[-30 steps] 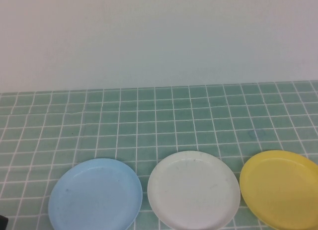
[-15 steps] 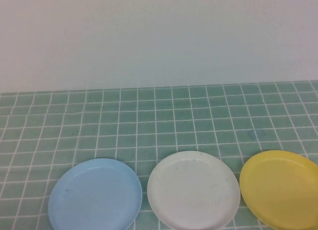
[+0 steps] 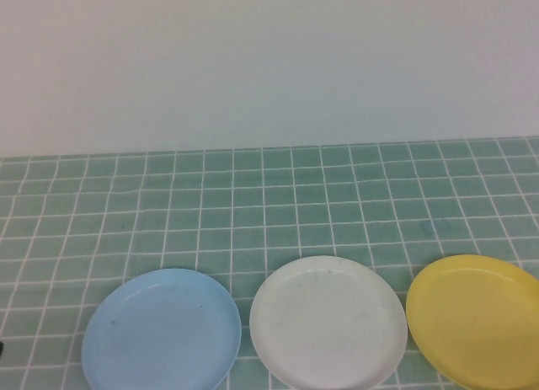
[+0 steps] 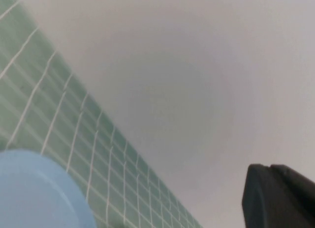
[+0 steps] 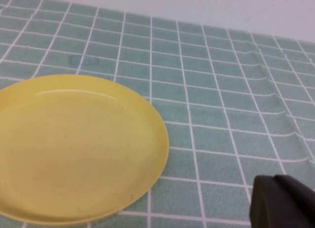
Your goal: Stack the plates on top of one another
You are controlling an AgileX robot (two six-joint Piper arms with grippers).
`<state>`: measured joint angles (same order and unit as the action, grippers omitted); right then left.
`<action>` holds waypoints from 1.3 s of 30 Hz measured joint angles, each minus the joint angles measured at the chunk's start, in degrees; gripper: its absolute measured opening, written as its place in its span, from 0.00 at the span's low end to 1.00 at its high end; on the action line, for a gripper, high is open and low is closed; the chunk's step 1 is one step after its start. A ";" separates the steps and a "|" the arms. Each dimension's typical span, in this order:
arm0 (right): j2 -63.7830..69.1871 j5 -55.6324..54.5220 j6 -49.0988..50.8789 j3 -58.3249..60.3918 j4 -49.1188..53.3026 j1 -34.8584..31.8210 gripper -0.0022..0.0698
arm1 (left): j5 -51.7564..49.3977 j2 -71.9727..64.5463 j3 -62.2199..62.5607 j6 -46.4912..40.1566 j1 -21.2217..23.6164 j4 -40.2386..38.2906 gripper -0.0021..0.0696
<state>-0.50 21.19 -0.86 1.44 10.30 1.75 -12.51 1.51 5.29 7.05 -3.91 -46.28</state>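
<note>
The rim [image 3: 86, 336] of the light blue plate, on the side farthest from the white plate, should be grabbed next by my left gripper.
Three plates lie in a row near the front of the table, the white and yellow ones touching: the light blue plate [image 3: 160, 331] on the left, the white plate [image 3: 328, 333] in the middle, the yellow plate [image 3: 476, 318] on the right. My left gripper [image 4: 270, 169] is shut and empty, raised beside the blue plate [image 4: 34, 188]. My right gripper [image 5: 275, 181] is shut and empty, low over the cloth beside the yellow plate [image 5: 74, 144]. Neither gripper shows in the high view, apart from a dark sliver [image 3: 2, 348] at the left edge.
A green cloth with a white grid [image 3: 269, 196] covers the table. A plain white wall [image 3: 269, 61] rises behind it. The cloth is wrinkled [image 5: 275, 105] to the far side of the right gripper.
The plates have not moved. The dark sliver at the lower left edge of the high view has shifted slightly upward.
</note>
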 joint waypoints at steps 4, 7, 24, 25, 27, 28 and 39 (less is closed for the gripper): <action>0.00 0.00 0.00 0.00 0.00 0.00 0.03 | -3.73 -1.48 6.34 -3.77 0.13 1.97 0.03; 0.00 0.00 0.00 0.00 0.00 0.00 0.03 | -8.47 -5.88 11.14 -1.80 0.13 6.98 0.03; 0.00 0.00 0.00 0.00 0.00 2.36 0.03 | -28.79 -43.84 29.34 4.50 0.13 25.35 0.07; 0.00 0.00 0.00 0.00 0.00 2.36 0.03 | -28.09 -45.85 29.34 4.50 0.13 25.45 0.09; 0.00 0.00 0.00 0.00 0.00 2.36 0.03 | -26.19 -50.20 29.34 4.13 0.13 25.79 0.16; 0.00 0.00 0.00 0.00 0.00 2.36 0.03 | -25.36 -51.96 29.34 3.52 0.13 25.79 0.20; 0.00 0.00 0.00 0.00 0.00 2.36 0.03 | -22.40 -77.72 34.33 -5.58 0.13 26.10 0.46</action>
<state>-0.50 21.19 -0.86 1.44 10.30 4.11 -34.90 -76.21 39.62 1.47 -3.78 -20.18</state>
